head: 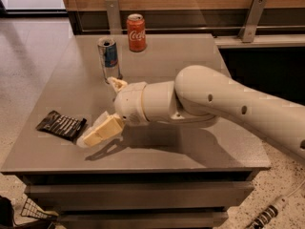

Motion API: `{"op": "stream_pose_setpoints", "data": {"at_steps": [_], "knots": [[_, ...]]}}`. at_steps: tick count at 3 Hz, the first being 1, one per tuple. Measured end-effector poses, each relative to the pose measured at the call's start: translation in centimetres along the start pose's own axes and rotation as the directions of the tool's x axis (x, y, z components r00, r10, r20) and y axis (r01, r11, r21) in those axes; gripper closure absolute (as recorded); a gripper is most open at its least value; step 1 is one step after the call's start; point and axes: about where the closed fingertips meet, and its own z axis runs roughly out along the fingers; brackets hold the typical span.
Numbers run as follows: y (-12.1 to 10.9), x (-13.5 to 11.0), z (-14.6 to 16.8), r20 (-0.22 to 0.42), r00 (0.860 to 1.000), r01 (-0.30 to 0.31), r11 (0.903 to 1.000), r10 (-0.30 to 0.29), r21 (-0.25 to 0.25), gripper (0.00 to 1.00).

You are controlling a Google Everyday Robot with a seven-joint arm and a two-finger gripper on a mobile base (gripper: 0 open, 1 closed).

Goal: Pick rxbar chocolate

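Note:
The gripper's fingers should next move further over the rxbar chocolate and close on the wrapper's middle (pixel 61 126), one finger along each long side.
The rxbar chocolate (pixel 61 125), a flat dark wrapper with pale stripes, lies on the grey table (pixel 190 51) near its front left edge. My gripper (pixel 97 111) hangs low over the table just right of the bar, pointing left at it. It is open and empty. The near finger's tip (pixel 90 137) is close beside the bar's right end; I cannot tell whether it touches. The far finger (pixel 116 84) points up towards the slim can.
A slim blue and silver can (pixel 108 57) stands just behind the gripper. A red Coca-Cola can (pixel 136 32) stands at the table's back edge. A wooden wall with metal brackets (pixel 252 17) runs behind. The floor drops away at left and front.

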Motion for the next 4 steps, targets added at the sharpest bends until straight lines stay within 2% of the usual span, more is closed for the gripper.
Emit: {"op": "stream_pose_setpoints", "data": {"at_steps": [1, 3, 4], "knots": [[1.9, 0.8, 3.9, -0.012, 1.000, -0.016, 0.9999, 0.015, -0.006, 0.00], [3.0, 1.2, 8.4, -0.023, 1.000, -0.019, 0.9994, 0.020, 0.029, 0.00], [3.3, 1.8, 9.8, -0.028, 0.999, -0.038, 0.9985, 0.039, 0.039, 0.18]]}}
